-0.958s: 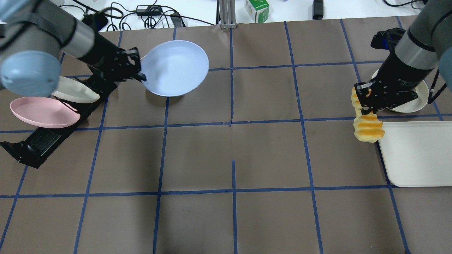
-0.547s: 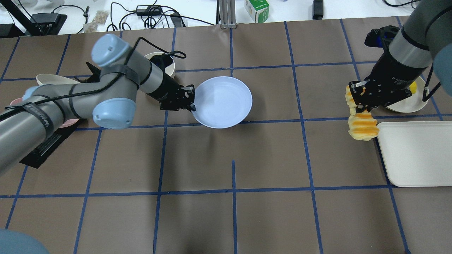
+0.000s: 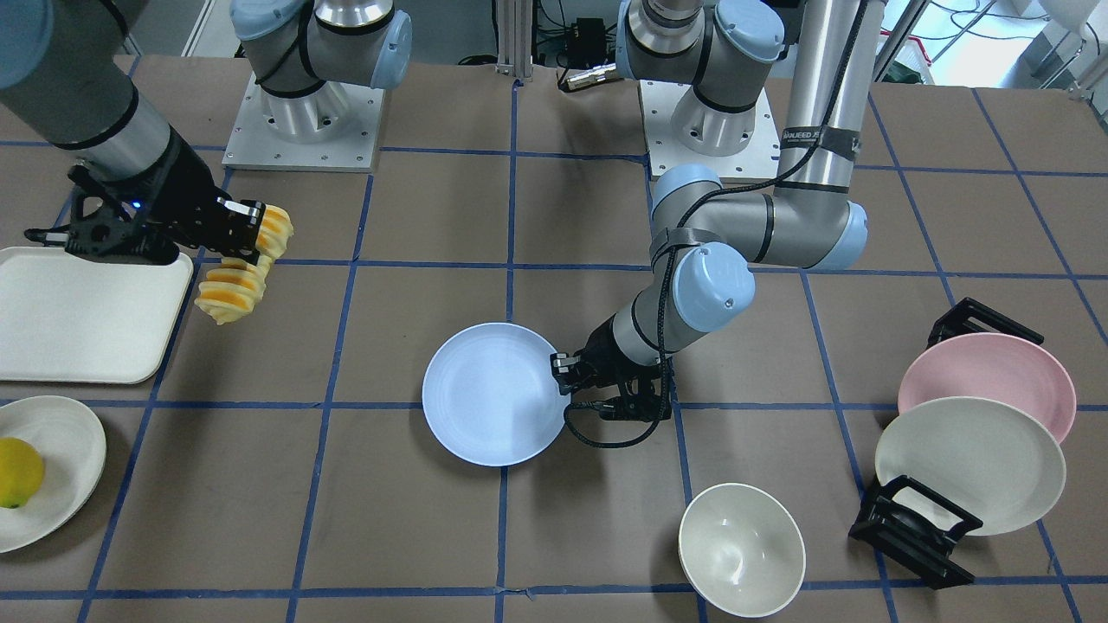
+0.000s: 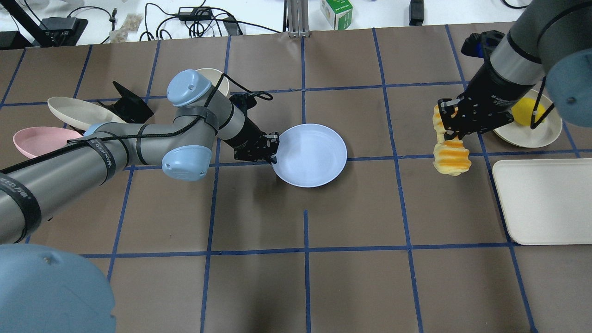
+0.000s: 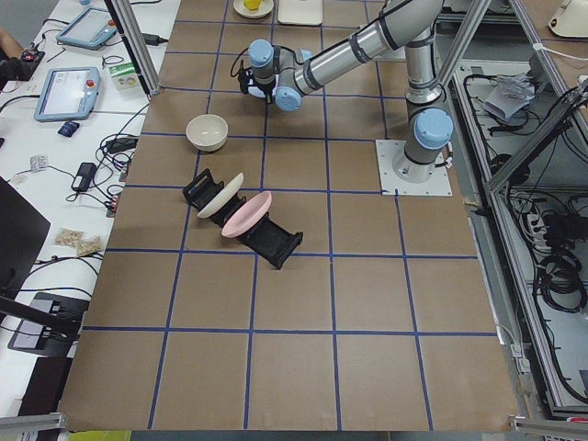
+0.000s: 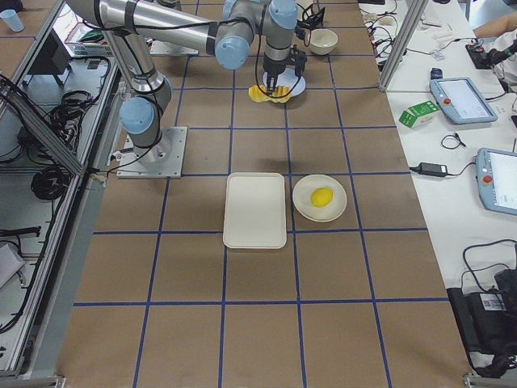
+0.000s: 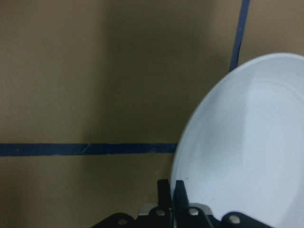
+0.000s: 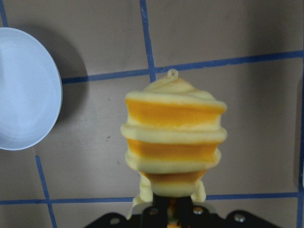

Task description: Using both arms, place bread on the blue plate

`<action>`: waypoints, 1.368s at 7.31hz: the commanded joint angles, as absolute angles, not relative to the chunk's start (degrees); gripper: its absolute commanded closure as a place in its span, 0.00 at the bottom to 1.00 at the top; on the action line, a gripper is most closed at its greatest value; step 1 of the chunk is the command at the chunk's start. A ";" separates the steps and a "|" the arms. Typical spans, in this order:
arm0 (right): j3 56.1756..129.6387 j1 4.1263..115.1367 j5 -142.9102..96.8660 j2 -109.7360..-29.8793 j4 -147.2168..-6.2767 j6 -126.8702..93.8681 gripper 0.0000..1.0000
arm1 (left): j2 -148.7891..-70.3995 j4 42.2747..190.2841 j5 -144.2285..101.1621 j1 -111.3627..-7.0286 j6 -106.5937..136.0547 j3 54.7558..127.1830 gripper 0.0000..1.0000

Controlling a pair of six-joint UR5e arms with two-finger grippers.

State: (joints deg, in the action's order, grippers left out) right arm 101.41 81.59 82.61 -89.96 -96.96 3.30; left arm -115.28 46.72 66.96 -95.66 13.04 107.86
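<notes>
My right gripper should set the bread down on the middle of the pale blue plate [image 3: 503, 408].
The pale blue plate [image 4: 310, 155] is near the table's middle, also in the front view [image 3: 493, 394] and the left wrist view [image 7: 247, 142]. My left gripper [image 4: 274, 158] is shut on its left rim [image 3: 558, 368] and holds it low over the table. The bread [image 4: 451, 157], orange-yellow ridged with cream edges, hangs from my right gripper [image 4: 446, 134], which is shut on its upper part. The bread is above the table, well to the right of the plate. The right wrist view shows the bread [image 8: 173, 142] end-on and the plate [image 8: 26, 90] at far left.
A white tray [image 4: 545, 203] lies at the right edge. An off-white plate [image 4: 548, 132] with a yellow lemon [image 4: 525, 112] sits behind it. A black rack at the left holds a pink plate [image 4: 37, 138] and an off-white plate [image 4: 74, 111]. A white bowl [image 3: 742, 549] stands near the rack.
My left arm has carried the blue plate from the rack to the right and nearer the table's middle. My right arm has moved the bread leftward, away from the tray.
</notes>
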 commanded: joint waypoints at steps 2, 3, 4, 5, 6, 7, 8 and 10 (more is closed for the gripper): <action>99.60 91.56 82.97 -83.43 -105.99 -5.00 1.00 | -113.75 46.93 67.24 -95.10 13.18 107.23 0.00; 97.32 93.93 83.14 -80.89 -106.26 -5.01 1.00 | -112.51 47.72 67.15 -92.92 13.01 105.57 0.00; 94.95 96.48 82.80 -78.16 -106.87 -6.92 1.00 | -110.06 55.73 67.32 -90.81 12.75 101.29 0.00; 94.14 98.85 83.05 -74.05 -110.09 -10.51 1.00 | -107.17 68.34 69.15 -90.01 12.66 94.99 0.00; 94.13 101.40 82.88 -70.96 -115.96 -13.77 1.00 | -104.44 78.82 77.17 -90.00 12.48 89.09 0.00; 94.13 103.25 82.71 -67.97 -116.80 -15.28 1.00 | -101.54 85.62 79.17 -89.83 12.48 86.34 0.00; 94.04 104.84 82.36 -66.37 -118.37 -15.38 1.00 | -98.03 91.87 80.23 -89.56 12.39 84.74 0.00; 94.13 106.95 82.35 -64.00 -120.66 -17.05 1.00 | -92.92 94.57 88.29 -89.38 12.39 85.24 0.00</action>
